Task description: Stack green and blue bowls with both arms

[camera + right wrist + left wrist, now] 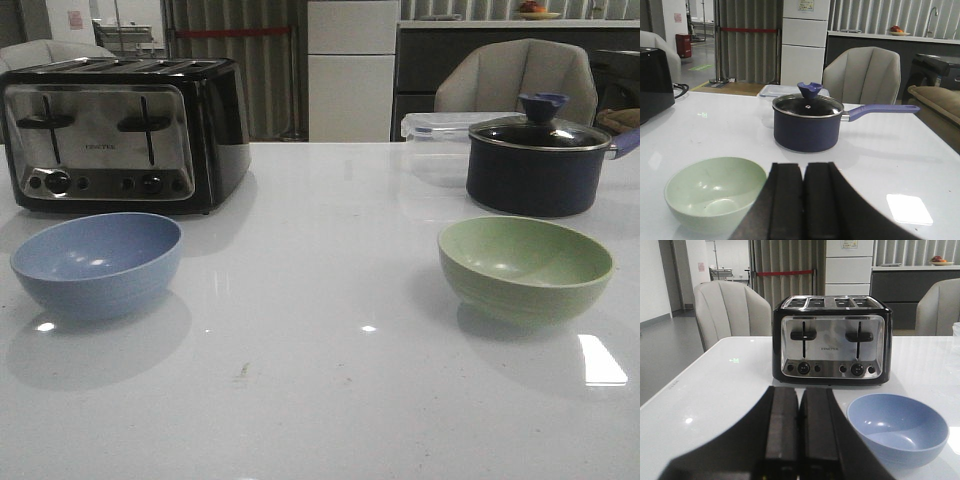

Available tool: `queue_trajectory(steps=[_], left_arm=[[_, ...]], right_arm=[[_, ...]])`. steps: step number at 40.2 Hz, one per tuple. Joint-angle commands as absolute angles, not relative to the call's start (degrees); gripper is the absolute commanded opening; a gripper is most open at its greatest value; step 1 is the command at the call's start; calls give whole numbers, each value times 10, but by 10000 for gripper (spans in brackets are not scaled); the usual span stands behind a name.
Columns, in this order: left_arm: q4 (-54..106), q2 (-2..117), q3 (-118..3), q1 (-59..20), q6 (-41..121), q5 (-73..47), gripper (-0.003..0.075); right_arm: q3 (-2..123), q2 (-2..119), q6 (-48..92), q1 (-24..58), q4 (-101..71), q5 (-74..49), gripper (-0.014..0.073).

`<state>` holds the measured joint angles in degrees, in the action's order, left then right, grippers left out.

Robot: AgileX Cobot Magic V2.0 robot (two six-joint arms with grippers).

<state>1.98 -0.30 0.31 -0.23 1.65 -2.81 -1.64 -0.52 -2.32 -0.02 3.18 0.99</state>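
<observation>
I will next close my right gripper on the outer rim of the green bowl (609, 262) (765, 179), on the side farthest from the blue bowl.
The grey-blue bowl (97, 262) stands upright and empty at the left of the white table. The pale green bowl (525, 268) stands upright and empty at the right. They are far apart. Neither arm shows in the front view. In the left wrist view my left gripper (799, 390) is shut and empty, with the blue bowl (897, 427) just beside its fingers. In the right wrist view my right gripper (803, 165) is shut and empty, with the green bowl (715, 192) just beside its fingers.
A black and steel toaster (120, 130) stands behind the blue bowl. A dark lidded pot (538, 160) with a blue handle stands behind the green bowl, next to a clear plastic box (437, 128). Chairs stand beyond the table's far edge.
</observation>
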Motion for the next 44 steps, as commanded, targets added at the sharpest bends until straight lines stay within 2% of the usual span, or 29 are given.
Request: queue_trajectory(steps=[1, 21, 33, 37, 44], left_arm=[[24, -13, 6, -2, 15, 21, 98], [24, -13, 6, -2, 15, 21, 98], [18, -13, 4, -2, 15, 80, 98], [18, -13, -13, -2, 15, 107, 98], [18, -9, -95, -2, 15, 82, 98]], right_arm=[[-13, -17, -18, -3, 33, 64, 44], [-13, -17, -18, -3, 33, 64, 44], [-12, -17, -18, -3, 33, 97, 44], [12, -17, -18, -3, 33, 102, 44], [113, -13, -18, -3, 32, 47, 44]])
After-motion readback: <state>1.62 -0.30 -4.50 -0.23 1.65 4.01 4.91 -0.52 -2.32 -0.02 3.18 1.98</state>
